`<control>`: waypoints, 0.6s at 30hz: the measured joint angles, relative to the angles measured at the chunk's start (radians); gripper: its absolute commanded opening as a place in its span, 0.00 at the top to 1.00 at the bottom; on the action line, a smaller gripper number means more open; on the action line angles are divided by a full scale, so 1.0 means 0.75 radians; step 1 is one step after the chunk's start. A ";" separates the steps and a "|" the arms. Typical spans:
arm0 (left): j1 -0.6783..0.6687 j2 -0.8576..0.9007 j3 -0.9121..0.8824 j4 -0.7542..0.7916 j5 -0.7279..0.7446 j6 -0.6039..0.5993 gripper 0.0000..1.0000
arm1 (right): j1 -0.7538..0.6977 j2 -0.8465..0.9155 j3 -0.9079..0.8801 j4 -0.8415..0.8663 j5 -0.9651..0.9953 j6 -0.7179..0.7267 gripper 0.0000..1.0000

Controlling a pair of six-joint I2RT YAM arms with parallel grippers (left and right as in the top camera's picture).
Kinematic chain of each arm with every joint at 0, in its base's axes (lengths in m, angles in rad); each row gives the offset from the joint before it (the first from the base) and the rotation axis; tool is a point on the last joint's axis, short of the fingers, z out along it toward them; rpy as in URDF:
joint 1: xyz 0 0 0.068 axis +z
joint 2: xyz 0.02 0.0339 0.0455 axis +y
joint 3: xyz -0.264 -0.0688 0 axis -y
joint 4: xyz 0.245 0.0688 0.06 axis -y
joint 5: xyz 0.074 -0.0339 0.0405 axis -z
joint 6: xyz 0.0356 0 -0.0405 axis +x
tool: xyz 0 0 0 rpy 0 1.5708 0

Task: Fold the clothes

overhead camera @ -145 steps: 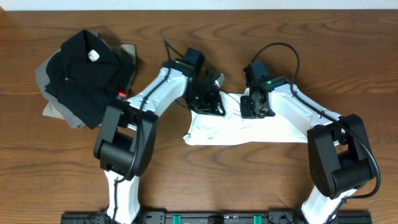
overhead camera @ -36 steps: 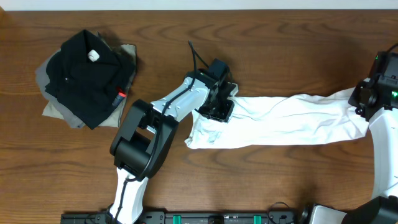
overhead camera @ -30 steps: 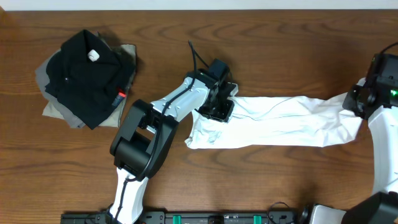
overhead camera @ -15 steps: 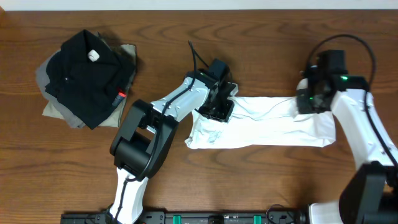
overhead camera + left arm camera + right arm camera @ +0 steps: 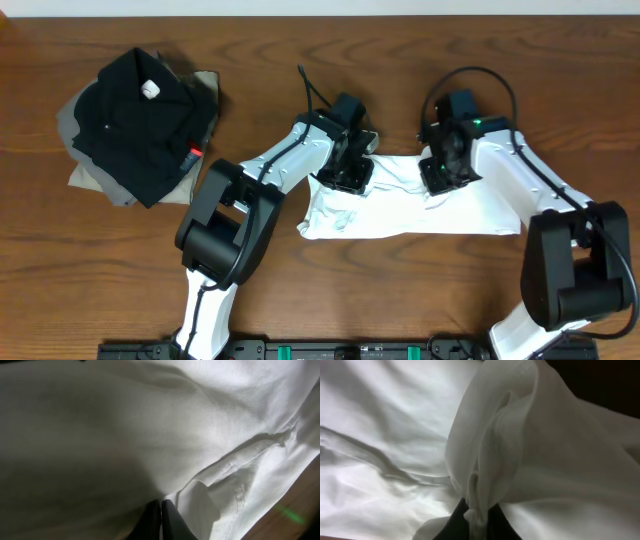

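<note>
The T-shirt lies crumpled close beside my left gripper's closed fingers. Next, my left gripper opens, backs off and takes the T-shirt's outer end (image 5: 317, 194) to fold it over.
The clothes (image 5: 400, 212), a white T-shirt, lie crumpled across the middle of the wooden table (image 5: 420, 300), with the right part doubled back over itself. My left gripper (image 5: 348, 172) is on the shirt's upper left corner. In the left wrist view its dark fingers (image 5: 161, 520) are pressed together in the white cloth (image 5: 175, 425). My right gripper (image 5: 443, 172) holds a fold of the cloth over the shirt's middle top. The right wrist view shows it (image 5: 477, 521) shut on a bunched fold of the cloth (image 5: 510, 445) that rises from the jaws. No print is visible.
A black folded garment (image 5: 135, 115) with a white tag lies on a grey folded garment (image 5: 88, 172) at the back left. The table's far edge runs along the top of the overhead view.
My right gripper has carried the shirt's right end leftward from the table's right side to the middle, so the stretched shirt is now doubled over and shorter. The left arm has come down a little.
</note>
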State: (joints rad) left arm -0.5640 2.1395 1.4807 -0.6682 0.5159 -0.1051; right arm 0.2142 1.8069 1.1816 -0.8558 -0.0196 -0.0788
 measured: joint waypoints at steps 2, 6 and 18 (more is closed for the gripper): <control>0.000 0.000 0.000 0.000 0.001 0.000 0.93 | 0.016 0.002 0.000 -0.012 -0.011 -0.004 0.86; 0.000 0.000 0.000 0.000 0.001 -0.001 0.86 | 0.031 0.001 0.000 -0.012 -0.031 -0.029 0.67; 0.022 -0.003 0.002 -0.014 0.005 -0.005 0.70 | -0.035 -0.165 -0.001 0.027 -0.189 -0.141 0.99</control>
State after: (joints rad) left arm -0.5476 2.1376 1.4818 -0.6785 0.5194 -0.1085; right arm 0.1879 1.6833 1.1812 -0.8352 -0.1612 -0.1848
